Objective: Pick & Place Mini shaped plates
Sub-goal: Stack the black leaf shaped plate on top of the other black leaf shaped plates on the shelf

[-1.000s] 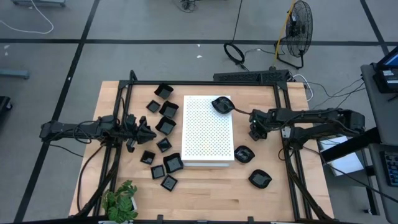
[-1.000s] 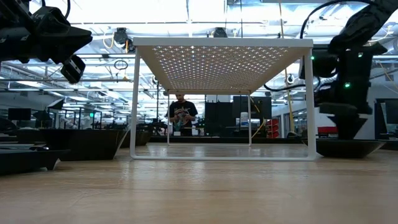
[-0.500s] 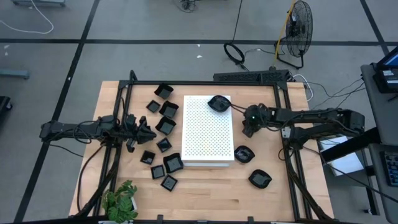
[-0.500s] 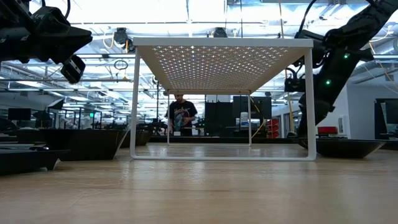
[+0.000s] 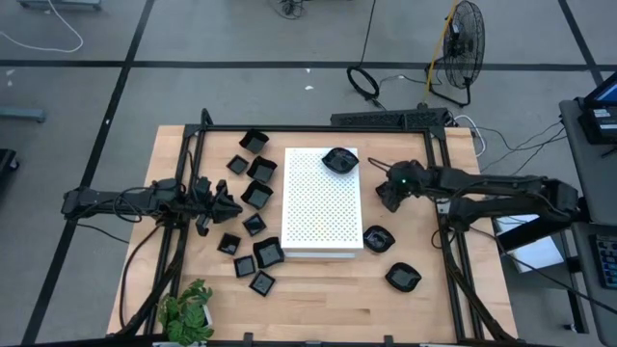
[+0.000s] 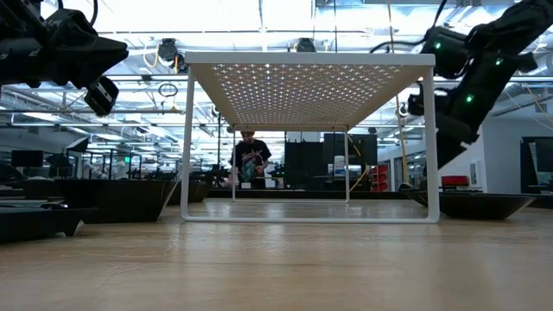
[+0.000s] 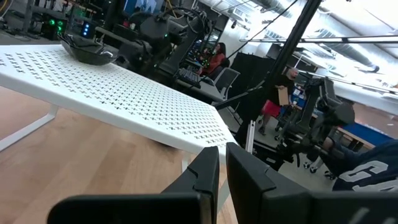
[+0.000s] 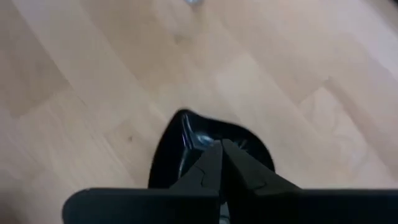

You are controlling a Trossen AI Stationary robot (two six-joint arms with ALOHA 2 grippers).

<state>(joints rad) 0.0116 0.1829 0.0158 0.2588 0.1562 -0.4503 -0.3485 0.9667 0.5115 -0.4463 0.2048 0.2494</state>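
Observation:
I should open my right gripper's shut fingers, now over the black plate's middle, and pinch the plate's rim at its side (image 8: pixel 268 157) before lifting.
Several mini shaped plates, black and square, lie on the wood left of the white board (image 5: pixel 321 217), among them one at the far left (image 5: pixel 254 142) and one near (image 5: pixel 268 253). A rounded plate (image 5: pixel 340 160) (image 7: pixel 87 51) sits on the board's far right corner. Two more rounded plates (image 5: pixel 378 238) (image 5: pixel 403 279) rest on the table right of the board. My right gripper (image 5: pixel 385 198) (image 8: pixel 221 149) hangs shut beside the board's right edge, above the table; a black plate (image 8: pixel 186 140) shows on the wood beyond its fingertips. My left gripper (image 5: pixel 231 204) (image 7: pixel 219 171) waits slightly open among the left plates, pointing level at the board.
The board (image 6: pixel 307 59) stands raised on thin white legs (image 6: pixel 429 147). A black frame rail (image 5: pixel 318 129) runs along the table's far side. A potted plant (image 5: pixel 190 308) stands at the near left corner. People show in the room beyond the table.
My right gripper has risen slightly from low beside the board's right leg, still well below the height of the board's top, and it has tipped and rolled on the way. It has stayed shut. My left arm has kept still.

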